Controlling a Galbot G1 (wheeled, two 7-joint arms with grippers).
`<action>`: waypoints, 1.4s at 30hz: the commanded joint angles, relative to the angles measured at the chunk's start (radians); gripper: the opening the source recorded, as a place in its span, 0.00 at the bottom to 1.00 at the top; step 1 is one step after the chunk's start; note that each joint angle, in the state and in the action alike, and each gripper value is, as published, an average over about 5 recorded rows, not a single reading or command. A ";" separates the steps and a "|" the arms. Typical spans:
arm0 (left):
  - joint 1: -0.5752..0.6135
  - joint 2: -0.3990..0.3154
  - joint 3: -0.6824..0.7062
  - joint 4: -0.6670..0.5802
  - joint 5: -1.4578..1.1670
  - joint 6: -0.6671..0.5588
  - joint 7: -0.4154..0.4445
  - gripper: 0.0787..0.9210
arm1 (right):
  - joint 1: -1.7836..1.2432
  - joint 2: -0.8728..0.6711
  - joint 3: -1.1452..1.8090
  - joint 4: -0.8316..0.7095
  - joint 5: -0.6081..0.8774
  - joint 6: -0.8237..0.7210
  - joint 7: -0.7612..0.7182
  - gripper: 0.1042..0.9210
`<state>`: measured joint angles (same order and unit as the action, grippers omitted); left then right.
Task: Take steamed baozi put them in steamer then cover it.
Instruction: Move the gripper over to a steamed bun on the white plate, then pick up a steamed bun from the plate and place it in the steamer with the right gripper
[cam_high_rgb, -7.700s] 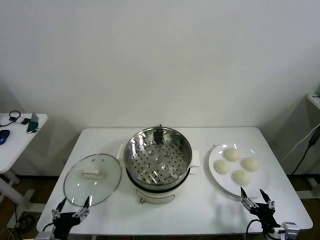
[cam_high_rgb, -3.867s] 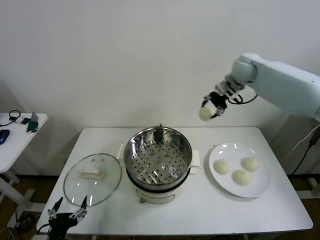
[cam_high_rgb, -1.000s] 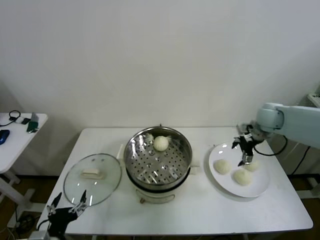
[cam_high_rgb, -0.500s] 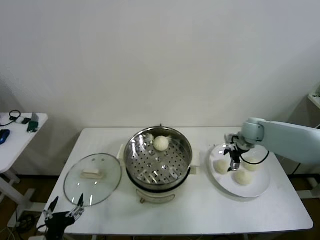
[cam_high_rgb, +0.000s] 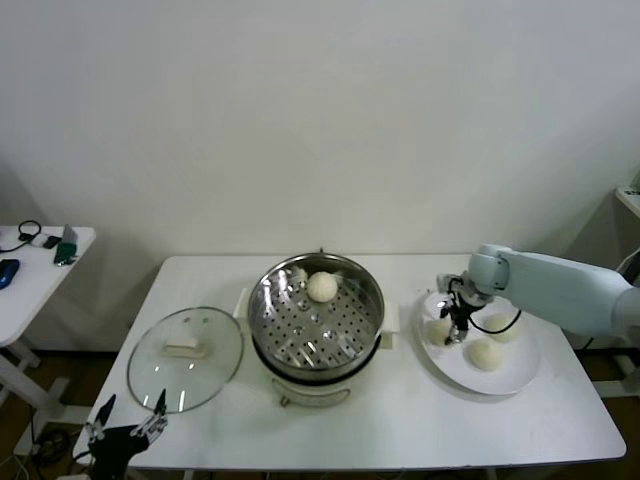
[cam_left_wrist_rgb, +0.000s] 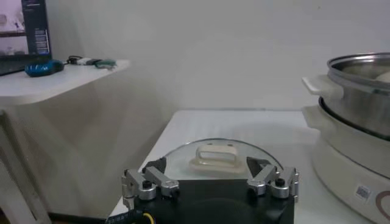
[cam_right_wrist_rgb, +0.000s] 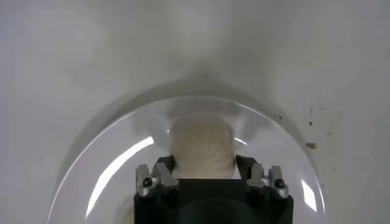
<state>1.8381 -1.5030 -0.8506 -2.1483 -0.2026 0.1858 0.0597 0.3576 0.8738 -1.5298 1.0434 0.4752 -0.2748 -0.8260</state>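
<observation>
The robot's right gripper will release the baozi on the side of the steamer's perforated tray (cam_high_rgb: 281, 312) nearest the cover.
The steamer (cam_high_rgb: 262, 322) stands mid-table with one steamed baozi (cam_high_rgb: 322, 287) on its perforated tray at the back. Three more baozi lie on the white plate (cam_high_rgb: 520, 378) to the right. My right gripper (cam_high_rgb: 455, 331) is down on the plate, shut on the left-hand baozi (cam_high_rgb: 438, 330). In the right wrist view that baozi (cam_right_wrist_rgb: 202, 146) sits squeezed between the fingers of the right gripper (cam_right_wrist_rgb: 204, 163). The other two (cam_high_rgb: 486, 353) (cam_high_rgb: 503, 325) lie free. The cover (cam_high_rgb: 215, 368) rests flat on the table left of the steamer. My left gripper (cam_high_rgb: 125, 430) hangs open above the table's front-left edge.
In the left wrist view the cover (cam_left_wrist_rgb: 183, 159) lies just beyond the left gripper (cam_left_wrist_rgb: 206, 165), with the steamer (cam_left_wrist_rgb: 359, 91) beside it. A small side table (cam_high_rgb: 30, 265) with small items stands far left. The white wall is close behind the table.
The right gripper moved left across the plate from the right-hand bun to the left-hand one, came down and closed on it. The left arm barely moved.
</observation>
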 joint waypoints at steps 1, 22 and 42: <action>0.000 -0.001 0.004 -0.003 0.000 0.001 -0.002 0.88 | 0.090 -0.006 -0.030 0.033 0.020 0.006 -0.034 0.64; 0.004 0.005 0.017 -0.044 -0.002 0.010 -0.003 0.88 | 0.829 0.155 -0.229 0.456 0.517 -0.018 -0.156 0.63; 0.024 0.002 -0.003 -0.067 -0.016 0.011 -0.003 0.88 | 0.400 0.522 -0.097 0.225 0.436 -0.076 -0.029 0.63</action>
<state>1.8576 -1.5009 -0.8515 -2.2141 -0.2175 0.1984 0.0568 0.8885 1.2440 -1.6488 1.3664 0.9301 -0.3362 -0.8794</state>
